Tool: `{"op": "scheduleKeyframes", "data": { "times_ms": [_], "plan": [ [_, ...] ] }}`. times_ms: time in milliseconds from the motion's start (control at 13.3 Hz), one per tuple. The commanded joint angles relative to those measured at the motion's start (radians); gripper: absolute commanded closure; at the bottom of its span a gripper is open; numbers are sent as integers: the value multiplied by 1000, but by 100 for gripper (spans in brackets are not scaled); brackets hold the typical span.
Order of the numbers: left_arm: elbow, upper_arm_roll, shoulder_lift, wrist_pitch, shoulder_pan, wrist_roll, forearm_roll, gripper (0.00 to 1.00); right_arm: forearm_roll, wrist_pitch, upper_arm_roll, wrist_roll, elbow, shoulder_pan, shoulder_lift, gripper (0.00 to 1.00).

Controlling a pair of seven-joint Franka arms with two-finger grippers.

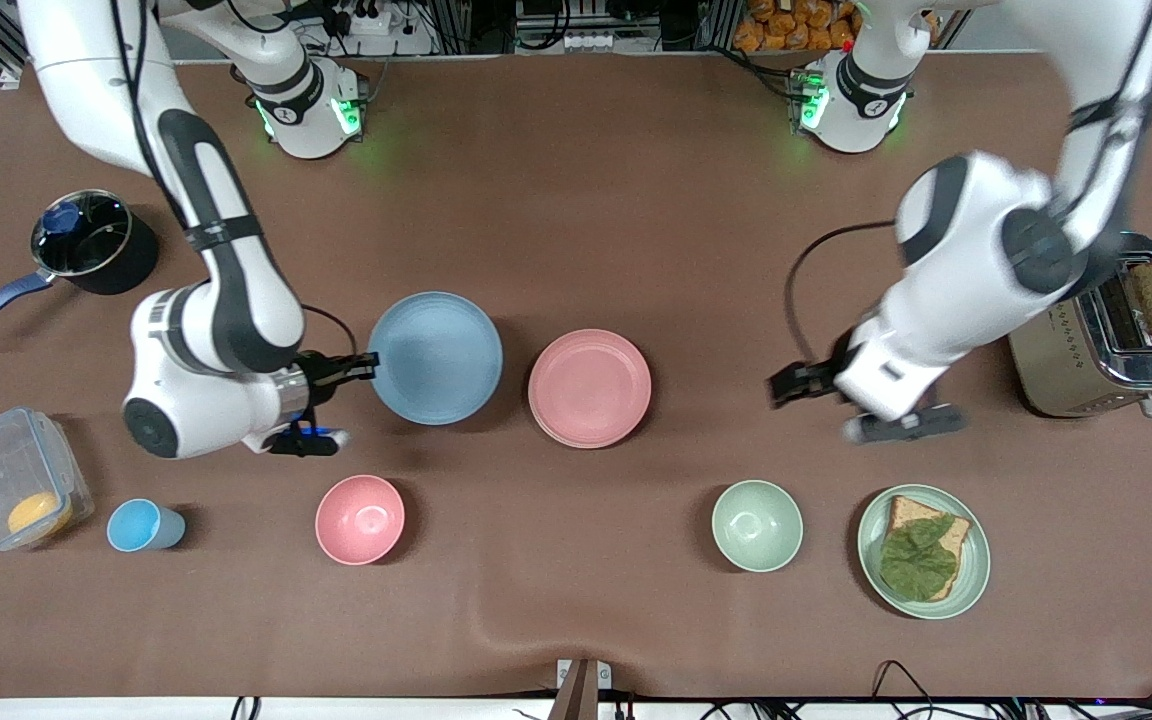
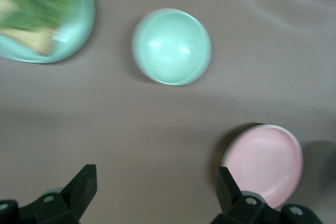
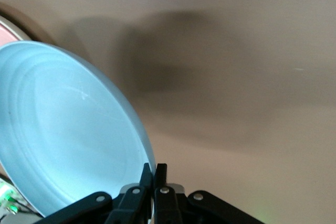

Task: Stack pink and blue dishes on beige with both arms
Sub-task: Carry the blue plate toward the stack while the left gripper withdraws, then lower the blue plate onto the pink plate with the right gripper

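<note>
The robot's right gripper will set the light blue plate down on top of the pink plate (image 1: 590,388) near the middle of the table.
My right gripper (image 1: 371,362) (image 3: 154,169) is shut on the rim of the light blue plate (image 1: 435,357) (image 3: 63,140). It holds the plate tilted just off the table, beside the pink plate and toward the right arm's end. The pink plate (image 1: 589,388) (image 2: 262,163) lies flat near the table's middle. My left gripper (image 1: 781,385) (image 2: 156,171) is open over bare table between the pink plate and the toaster, with nothing between its fingers. No beige plate shows on its own, and I cannot tell whether one lies under the pink plate.
Nearer the front camera stand a blue cup (image 1: 141,525), a pink bowl (image 1: 359,518), a green bowl (image 1: 756,525) (image 2: 170,45) and a green plate with toast (image 1: 923,550). A toaster (image 1: 1101,345) is at the left arm's end. A pot (image 1: 86,245) and a clear container (image 1: 16,480) are at the right arm's end.
</note>
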Motion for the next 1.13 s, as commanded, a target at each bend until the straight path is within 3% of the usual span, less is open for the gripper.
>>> {"op": "scheduleKeyframes", "data": {
  "times_ms": [0, 151, 226, 452, 1055],
  "plan": [
    [28, -2, -101, -162, 21, 1, 132, 0, 72, 56, -10, 58, 21, 81, 37, 100],
    [182, -1, -95, -365, 37, 1, 146, 0, 133, 127, -10, 94, 21, 135, 57, 100],
    [216, 1, -97, -419, 50, 1, 144, 0, 146, 148, -10, 104, 21, 161, 64, 100],
    [223, -7, -115, -488, 124, 7, 124, 0, 159, 237, -10, 133, 21, 230, 94, 100],
    [231, -7, -146, -521, 141, 10, 92, 0, 227, 369, -9, 134, 29, 287, 145, 100]
  ]
}}
